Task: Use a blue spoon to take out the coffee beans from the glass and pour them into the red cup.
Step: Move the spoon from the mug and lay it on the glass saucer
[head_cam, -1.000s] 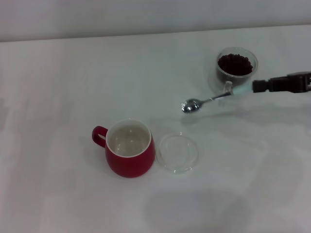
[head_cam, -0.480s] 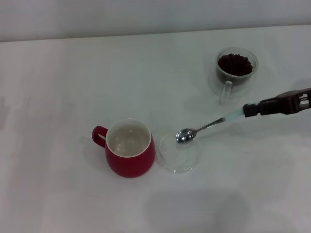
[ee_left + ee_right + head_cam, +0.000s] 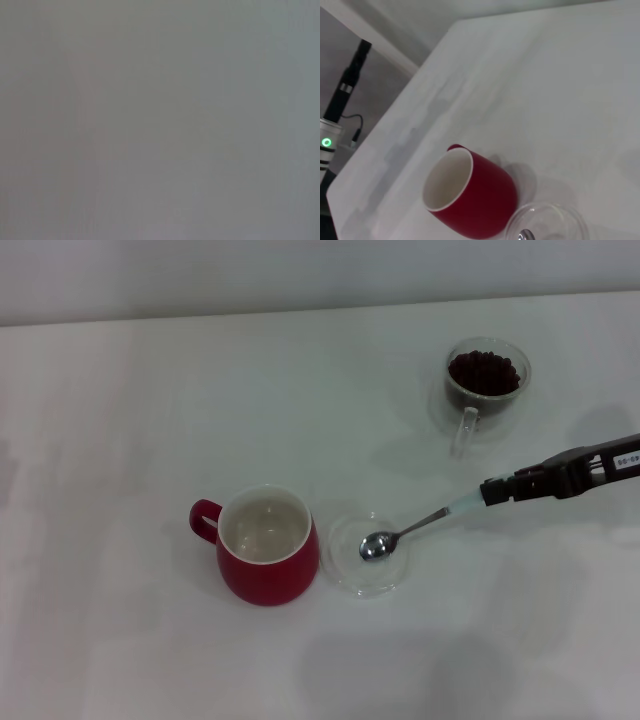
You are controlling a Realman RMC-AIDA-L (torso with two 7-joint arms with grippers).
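Observation:
Next, my right gripper lets go of the blue spoon across the clear saucer's rim (image 3: pixel 407 558), with its bowl beside the red cup.
My right gripper (image 3: pixel 497 489) comes in from the right edge of the head view and is shut on the pale handle of the silver spoon (image 3: pixel 415 529). The spoon slants down to the left. Its shiny bowl hovers over the flat clear saucer (image 3: pixel 345 565) and holds no beans. The red cup (image 3: pixel 266 548) stands just left of the saucer, handle to the left, its white inside bare. The glass (image 3: pixel 486 377) with the coffee beans (image 3: pixel 483 371) stands at the back right, beyond the gripper. The right wrist view shows the red cup (image 3: pixel 472 195) and the spoon's bowl tip (image 3: pixel 524 235). My left gripper is at the upper left of that view.
The saucer (image 3: pixel 555 215) sits close against the red cup in the right wrist view. The white table (image 3: pixel 150 400) stretches wide to the left and front. My left arm with a green light (image 3: pixel 327 142) is beyond the table edge. The left wrist view shows only plain grey.
My right gripper has carried the spoon from beside the glass toward the front and left. The spoon bowl has come from above the table to above the saucer.

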